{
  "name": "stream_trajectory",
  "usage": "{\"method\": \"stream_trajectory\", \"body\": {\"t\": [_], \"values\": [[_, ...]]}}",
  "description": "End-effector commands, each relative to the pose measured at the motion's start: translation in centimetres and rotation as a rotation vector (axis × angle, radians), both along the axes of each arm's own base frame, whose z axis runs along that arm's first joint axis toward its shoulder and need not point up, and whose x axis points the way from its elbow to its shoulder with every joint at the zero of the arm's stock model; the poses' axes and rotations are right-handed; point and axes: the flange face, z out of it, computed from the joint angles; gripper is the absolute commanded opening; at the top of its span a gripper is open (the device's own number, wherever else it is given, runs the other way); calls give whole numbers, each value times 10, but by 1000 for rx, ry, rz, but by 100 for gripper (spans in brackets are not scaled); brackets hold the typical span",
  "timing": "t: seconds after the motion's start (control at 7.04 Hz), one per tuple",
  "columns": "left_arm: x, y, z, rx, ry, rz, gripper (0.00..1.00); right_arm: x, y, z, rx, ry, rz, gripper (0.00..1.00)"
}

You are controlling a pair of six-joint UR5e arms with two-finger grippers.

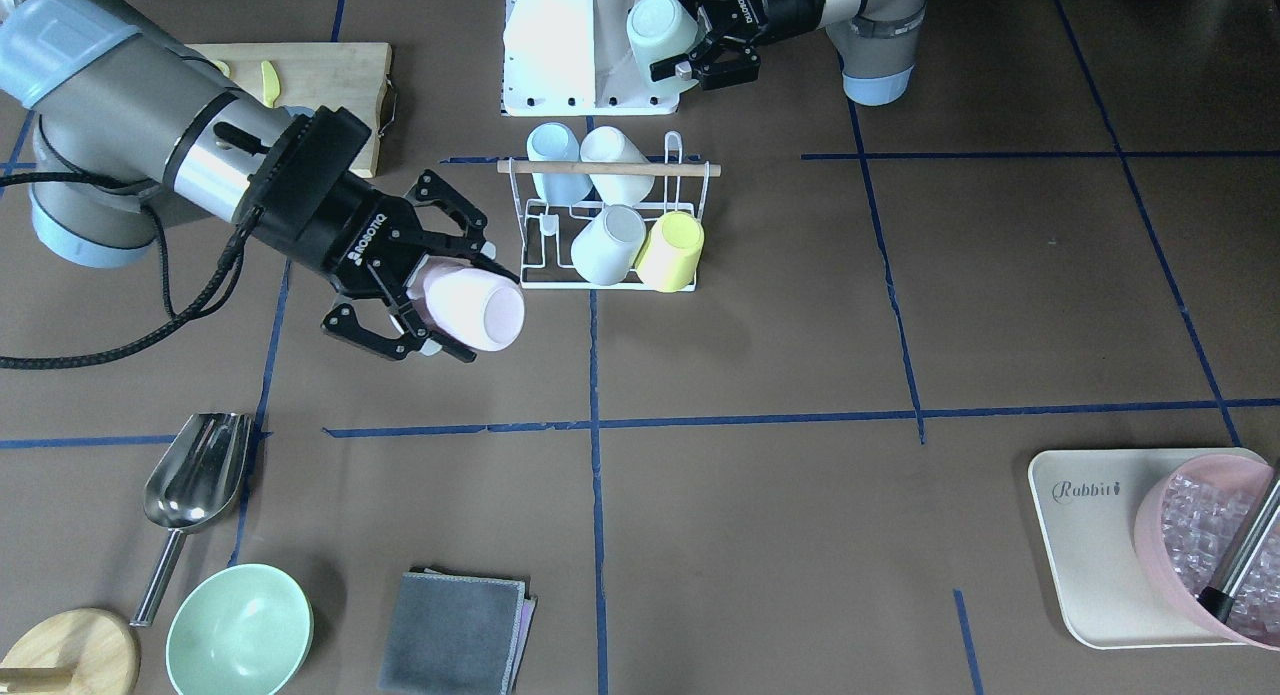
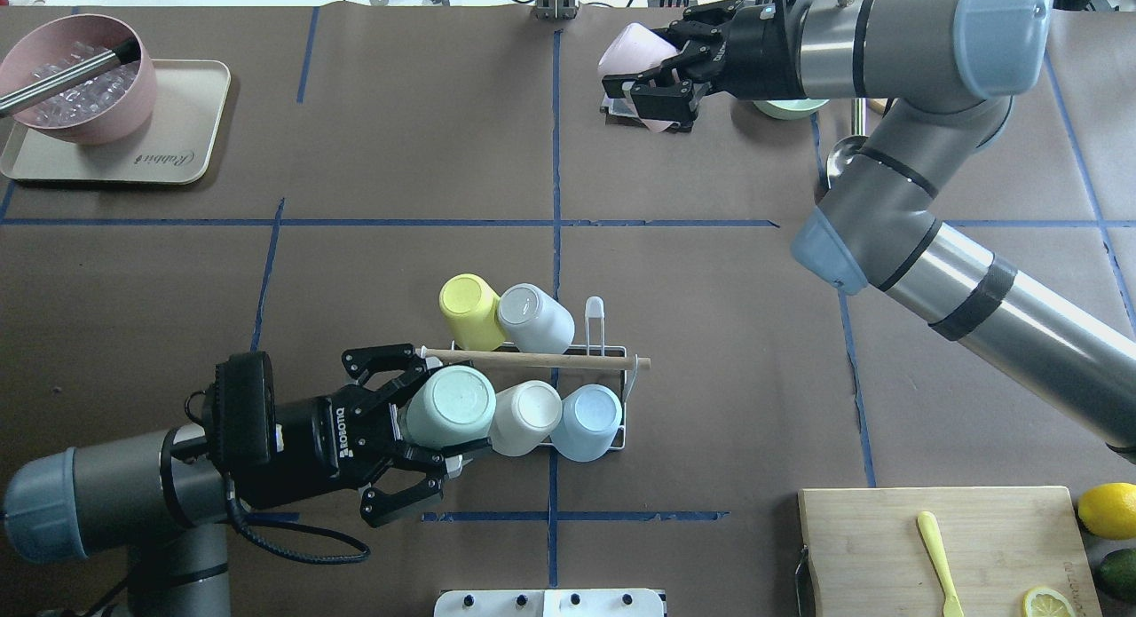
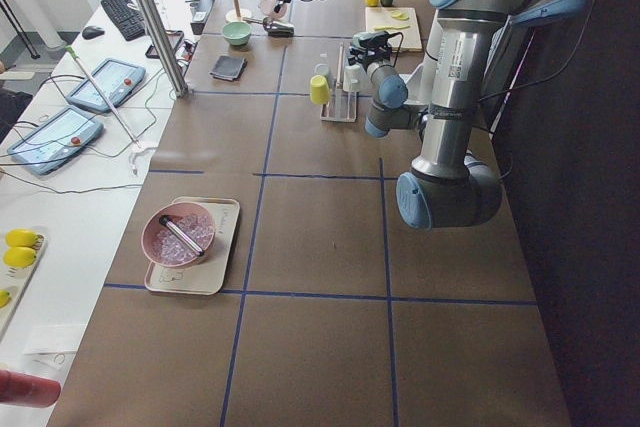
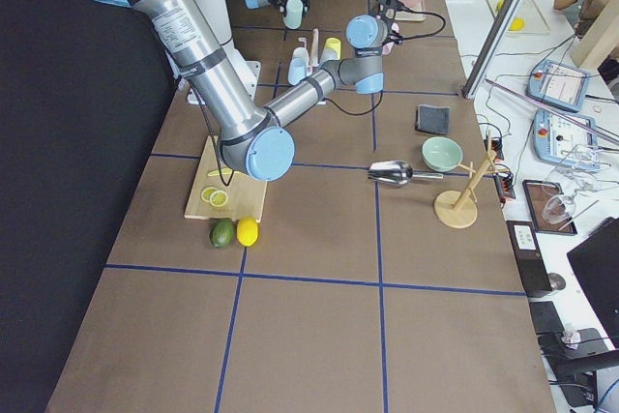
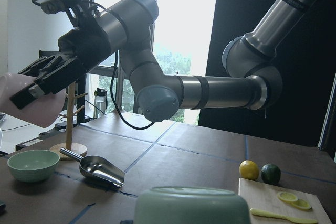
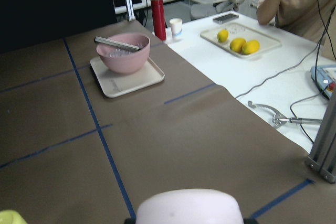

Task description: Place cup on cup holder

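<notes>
My left gripper should set the mint green cup down and let go of it on the cup holder's empty spot (image 1: 678,165) beside the white cup. The mint green cup is now raised at the rack's end.
The cup holder (image 2: 628,402), a white wire rack with a wooden rod (image 2: 532,359) across its top, stands mid-table and also shows in the front view (image 1: 527,237). It carries a yellow cup (image 2: 468,311), a grey cup (image 2: 532,318), a white cup (image 2: 525,417) and a light blue cup (image 2: 590,422). My left gripper (image 2: 444,410) is shut on a mint green cup (image 2: 451,406), held raised at the rack's near left end; the gripper also shows in the front view (image 1: 682,33). My right gripper (image 2: 643,62) is shut on a pink cup (image 1: 470,307), held above the table's far side.
A beige tray (image 2: 182,151) with a pink bowl of ice (image 2: 80,75) sits far left. A cutting board (image 2: 870,546), lemon (image 2: 1108,509) and avocado are near right. A metal scoop (image 1: 195,475), green bowl (image 1: 240,630) and grey cloth (image 1: 455,630) lie below the right arm.
</notes>
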Motion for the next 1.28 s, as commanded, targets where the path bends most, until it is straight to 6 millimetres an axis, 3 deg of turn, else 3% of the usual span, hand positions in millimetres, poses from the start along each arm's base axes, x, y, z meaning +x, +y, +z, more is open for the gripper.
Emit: {"method": "stream_trajectory", "body": {"t": [0.0, 0.28, 0.43, 0.57, 0.71, 1.14], "values": [[12, 12, 21, -2, 34, -25, 5, -2, 22, -13, -57, -212, -35, 0], [1, -12, 22, 56, 4, -135, 5, -49, 55, 11, -69, -355, -38, 0], [-3, -24, 24, 62, -9, -166, 6, -59, 56, 26, -42, -375, -1, 0], [-1, -27, 29, 56, -22, -172, 6, -84, 63, 43, -6, -312, 7, 0], [6, -31, 36, 47, -41, -180, 6, -96, 61, 54, 30, -264, 28, 0], [34, -31, 39, 38, -58, -164, 6, -131, 89, 54, 157, -202, 71, 0]]}}
